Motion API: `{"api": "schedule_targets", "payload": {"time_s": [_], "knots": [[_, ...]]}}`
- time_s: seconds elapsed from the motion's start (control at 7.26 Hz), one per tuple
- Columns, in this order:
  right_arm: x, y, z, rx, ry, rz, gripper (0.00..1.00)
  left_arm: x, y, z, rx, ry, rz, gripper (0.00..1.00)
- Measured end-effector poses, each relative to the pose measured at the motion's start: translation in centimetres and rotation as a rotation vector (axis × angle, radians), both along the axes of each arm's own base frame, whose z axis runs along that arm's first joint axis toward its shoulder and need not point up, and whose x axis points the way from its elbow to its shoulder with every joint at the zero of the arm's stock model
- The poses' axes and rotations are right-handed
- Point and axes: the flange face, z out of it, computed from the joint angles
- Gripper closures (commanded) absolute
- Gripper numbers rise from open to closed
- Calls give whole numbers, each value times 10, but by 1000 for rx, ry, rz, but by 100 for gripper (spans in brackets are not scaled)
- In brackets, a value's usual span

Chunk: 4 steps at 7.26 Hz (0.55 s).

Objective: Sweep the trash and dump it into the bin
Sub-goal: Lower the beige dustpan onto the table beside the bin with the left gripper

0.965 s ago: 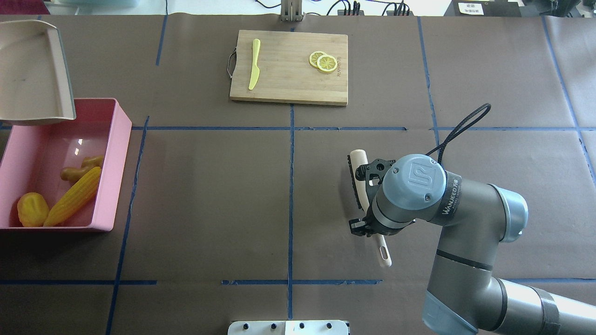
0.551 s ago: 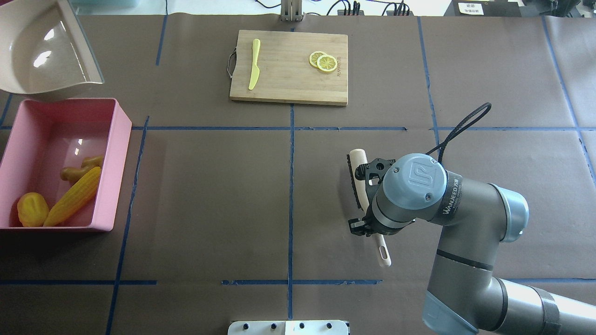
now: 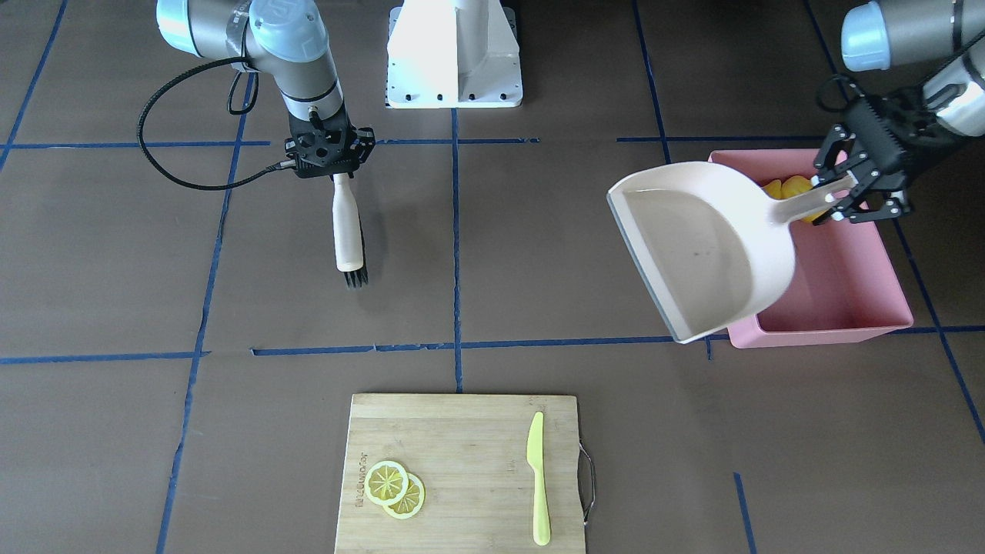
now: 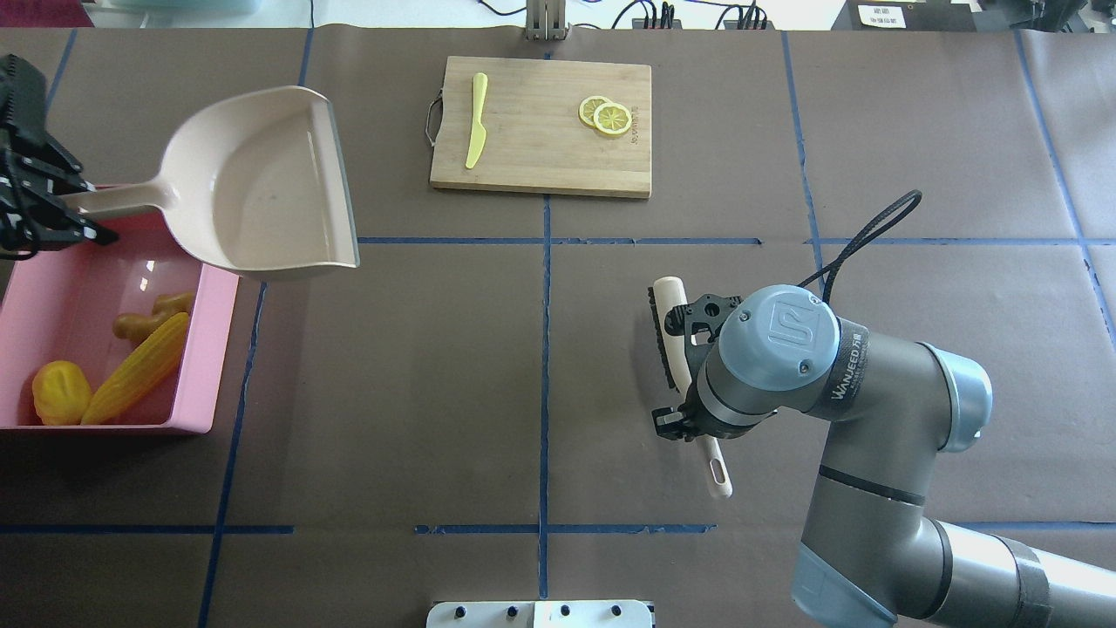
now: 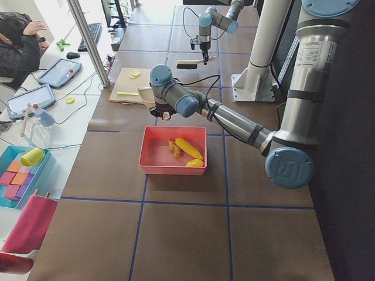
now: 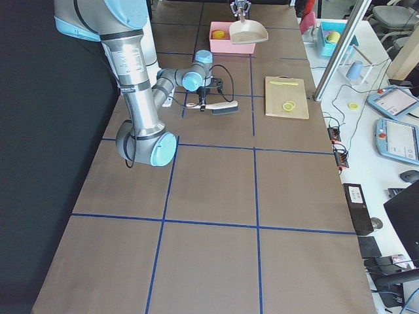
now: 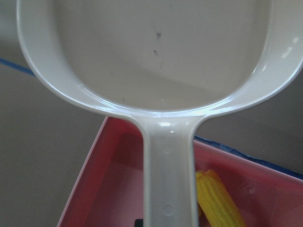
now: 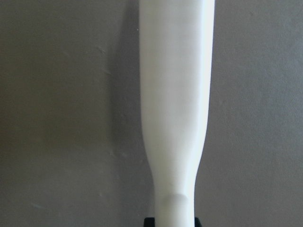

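The cream dustpan, still in the air over the bin, will be released by my left gripper on the table (image 3: 533, 231) between the brush and the pink bin.
The pink bin (image 4: 218, 349) stands on the left part of the table and holds the corn cob (image 4: 139, 368), the yellow potato lump (image 4: 59, 392) and the ginger root (image 4: 153, 316). My left gripper (image 4: 52, 205) is shut on the handle of the cream dustpan (image 4: 261, 187). It holds the empty pan in the air over the bin's far right corner, mouth towards the table's middle. In the front view the left gripper (image 3: 843, 198) and dustpan (image 3: 708, 246) cover part of the bin (image 3: 846, 323). My right gripper (image 3: 332, 171) is shut on the brush (image 3: 348, 235), right of centre.
A wooden cutting board (image 4: 540, 126) at the far middle carries a yellow-green knife (image 4: 476, 118) and lemon slices (image 4: 606, 115). The right arm's black cable (image 4: 863, 240) loops above the table. The robot base (image 3: 454, 54) stands at the near edge.
The dustpan has swung from the far left corner to the right and stayed face-up, its mouth pointing to the table's middle. The left gripper has come into view. The right arm has barely moved.
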Motion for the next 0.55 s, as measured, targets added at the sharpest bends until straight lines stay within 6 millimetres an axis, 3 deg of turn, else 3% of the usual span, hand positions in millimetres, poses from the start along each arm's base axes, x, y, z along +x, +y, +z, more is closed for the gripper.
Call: {"api": "schedule_targets", "payload": {"time_s": [0.14,0.55], "knots": [[0,0,0,0,-1,1,100,44,9,-13,40,-20,52,100],[0,0,-1,-3,-2,5,100,143,36,-34,157,-97,125,100]]}}
